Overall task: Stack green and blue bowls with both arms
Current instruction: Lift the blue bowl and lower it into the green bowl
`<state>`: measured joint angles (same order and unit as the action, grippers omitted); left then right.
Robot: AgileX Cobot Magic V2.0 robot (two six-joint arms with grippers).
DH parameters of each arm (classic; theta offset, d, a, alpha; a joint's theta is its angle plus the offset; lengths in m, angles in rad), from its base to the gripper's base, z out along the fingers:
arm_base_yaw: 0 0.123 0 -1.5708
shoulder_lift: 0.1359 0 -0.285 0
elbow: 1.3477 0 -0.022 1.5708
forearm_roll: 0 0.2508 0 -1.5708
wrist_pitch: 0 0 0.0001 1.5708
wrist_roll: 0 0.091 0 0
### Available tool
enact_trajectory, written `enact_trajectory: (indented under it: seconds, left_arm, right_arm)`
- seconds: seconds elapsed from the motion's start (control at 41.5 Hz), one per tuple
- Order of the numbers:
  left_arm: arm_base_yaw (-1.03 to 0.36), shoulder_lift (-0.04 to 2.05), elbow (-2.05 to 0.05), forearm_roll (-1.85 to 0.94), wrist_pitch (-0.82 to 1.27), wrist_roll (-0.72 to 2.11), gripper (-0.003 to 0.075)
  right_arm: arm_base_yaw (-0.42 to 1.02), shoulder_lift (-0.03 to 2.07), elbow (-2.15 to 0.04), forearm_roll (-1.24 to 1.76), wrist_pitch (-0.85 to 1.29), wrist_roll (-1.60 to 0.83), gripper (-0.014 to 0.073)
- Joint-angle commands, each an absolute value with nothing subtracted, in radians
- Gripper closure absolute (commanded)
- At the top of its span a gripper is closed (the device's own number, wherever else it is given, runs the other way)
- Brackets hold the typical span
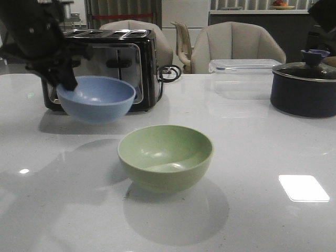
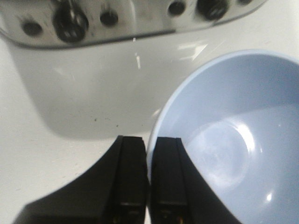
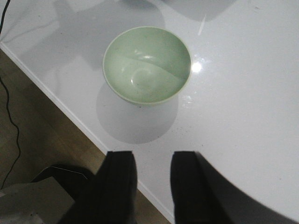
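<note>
The robot's left gripper will release the blue bowl inside the empty green bowl [image 1: 163,139] on the middle of the table.
The dusty blue bowl [image 1: 96,98] hangs above the table in front of the toaster, at the left. My left gripper [image 1: 67,83] is shut on its left rim; in the left wrist view the two black fingers [image 2: 133,172] pinch the rim of the blue bowl [image 2: 229,140], one inside and one outside. The pale green bowl [image 1: 165,156] sits upright and empty on the table's middle. It also shows in the right wrist view [image 3: 146,64]. My right gripper [image 3: 152,161] is open and empty, high above the table's edge, apart from the green bowl. The right arm is partly in the front view, at the top right corner.
A black and chrome toaster [image 1: 118,65] stands behind the blue bowl. A dark lidded pot [image 1: 306,86] is at the back right, with a clear plastic container [image 1: 244,71] beside it. Chairs stand behind the table. The table's edge [image 3: 70,112] and the floor show in the right wrist view.
</note>
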<state>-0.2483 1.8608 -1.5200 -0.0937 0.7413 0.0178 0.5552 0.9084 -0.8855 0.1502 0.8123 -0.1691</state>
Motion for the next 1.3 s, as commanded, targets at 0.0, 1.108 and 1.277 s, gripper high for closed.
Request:
enact_trajectory:
  seconds: [0.0,1.108,1.277]
  left_arm:
    - [-0.259,1.715,-1.546,-0.101,0.748,0.054,0.0622]
    - [-0.562,1.772,-1.365,-0.262,0.644,0.135,0.0579]
    - [-0.562,1.763,-1.369,-0.262,0.653,0.135,0.0356]
  right_arm:
    - [0.553,0.897,-0.911,0.152,0.754,-0.168,0.027]
    - [0.553,0.897,-0.911,0.152,0.754,-0.168,0.027]
    - [0.553,0.897,-0.911,0.152,0.754,-0.168,0.027]
